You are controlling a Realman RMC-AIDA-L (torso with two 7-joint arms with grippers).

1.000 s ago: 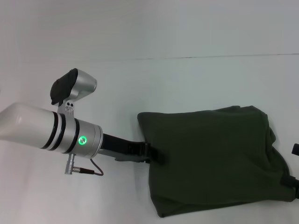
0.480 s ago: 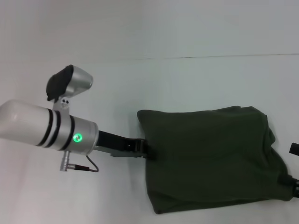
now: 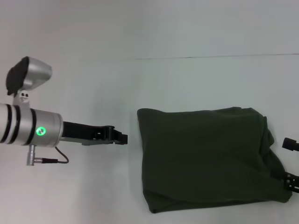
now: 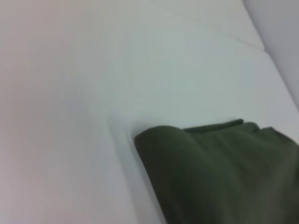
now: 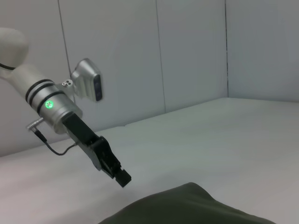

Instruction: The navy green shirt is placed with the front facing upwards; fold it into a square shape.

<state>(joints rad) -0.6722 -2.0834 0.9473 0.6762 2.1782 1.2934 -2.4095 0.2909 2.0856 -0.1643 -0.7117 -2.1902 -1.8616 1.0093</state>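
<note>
The shirt's rumpled end lies too far over by my right gripper, so next I grab the straight edge (image 3: 144, 155) with my left gripper and pull the shirt to the middle.
The navy green shirt (image 3: 205, 158) lies folded into a rough rectangle on the white table, right of the middle, with only plain green cloth showing and the print hidden. It also shows in the left wrist view (image 4: 224, 172) and the right wrist view (image 5: 196, 207). My left gripper (image 3: 122, 137) is shut and empty, a short way left of the shirt's left edge and apart from it; it also shows in the right wrist view (image 5: 123, 178). My right gripper (image 3: 289, 143) shows only as black bits at the shirt's right edge.
The white table (image 3: 93, 186) stretches out on all sides of the shirt, with a seam line (image 3: 210, 57) across the far part. White wall panels (image 5: 187, 56) stand behind the table.
My left gripper has shut empty and drawn back to the left from the shirt's left edge. The shirt's left edge now lies flat.
</note>
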